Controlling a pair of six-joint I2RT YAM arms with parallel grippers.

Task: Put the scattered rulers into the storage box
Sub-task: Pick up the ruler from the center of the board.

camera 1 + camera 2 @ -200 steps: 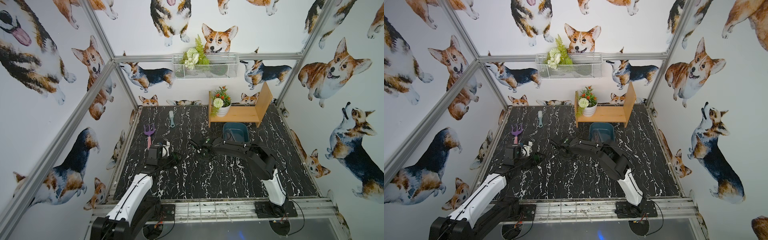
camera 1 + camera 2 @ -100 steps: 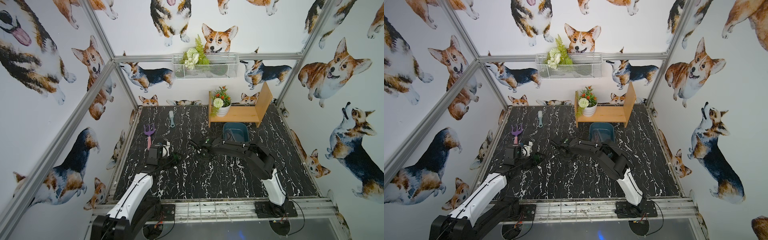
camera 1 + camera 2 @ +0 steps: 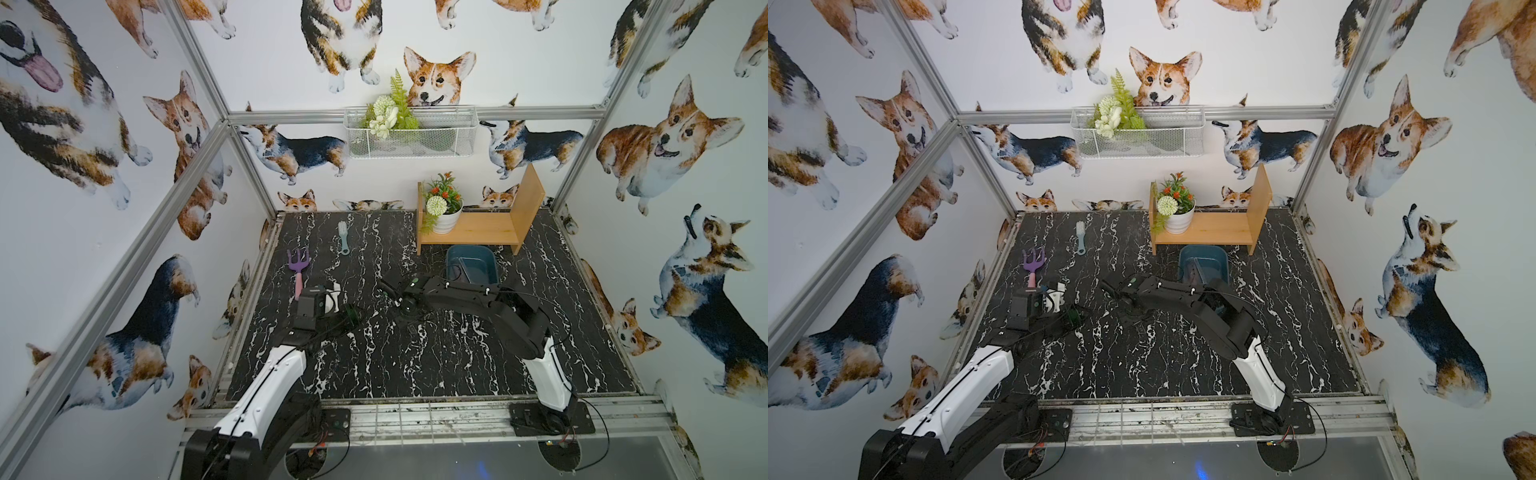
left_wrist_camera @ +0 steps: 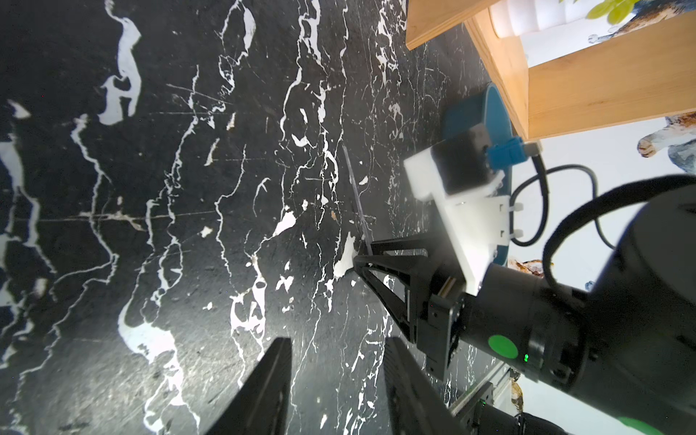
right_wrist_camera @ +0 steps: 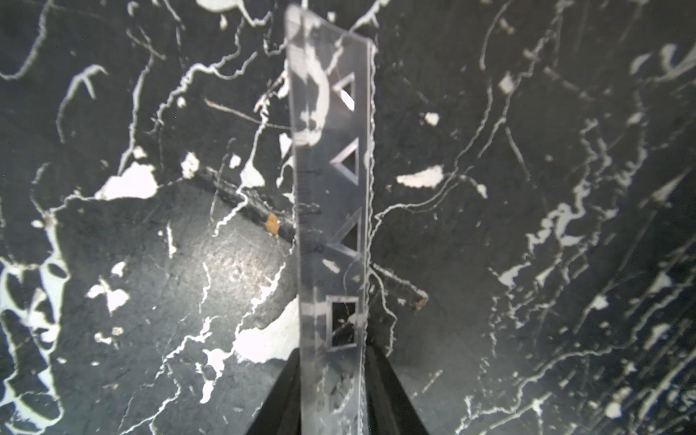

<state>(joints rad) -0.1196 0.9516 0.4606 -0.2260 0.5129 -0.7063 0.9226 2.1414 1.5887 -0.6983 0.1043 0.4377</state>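
Observation:
I should close my left gripper on the middle of the clear ruler (image 3: 381, 275) (image 4: 357, 199), along its long side, because my right gripper is handing the ruler over.
A clear straight ruler (image 5: 331, 188) with triangle and square cut-outs sticks out from my right gripper (image 5: 333, 352), whose two black fingers press on its long edges. In the left wrist view the same ruler (image 4: 356, 196) shows edge-on as a thin line running to the right gripper (image 4: 367, 260). In both top views the right gripper (image 3: 384, 289) (image 3: 1106, 286) is at mid-table, left of the teal storage box (image 3: 492, 266) (image 3: 1223, 266). A pale see-through piece lies in the box. My left gripper (image 4: 338, 342) (image 3: 351, 313) is open and empty over bare table, just left of the right one.
A purple-and-pink toy fork (image 3: 298, 266) and a pale blue brush (image 3: 343, 237) lie at the back left. A wooden shelf (image 3: 478, 228) with a potted plant (image 3: 442, 208) stands right behind the box. A wire basket (image 3: 409, 133) hangs on the back wall.
The right gripper's jaws have drawn in onto the ruler's edges. Both arms stand almost where they were.

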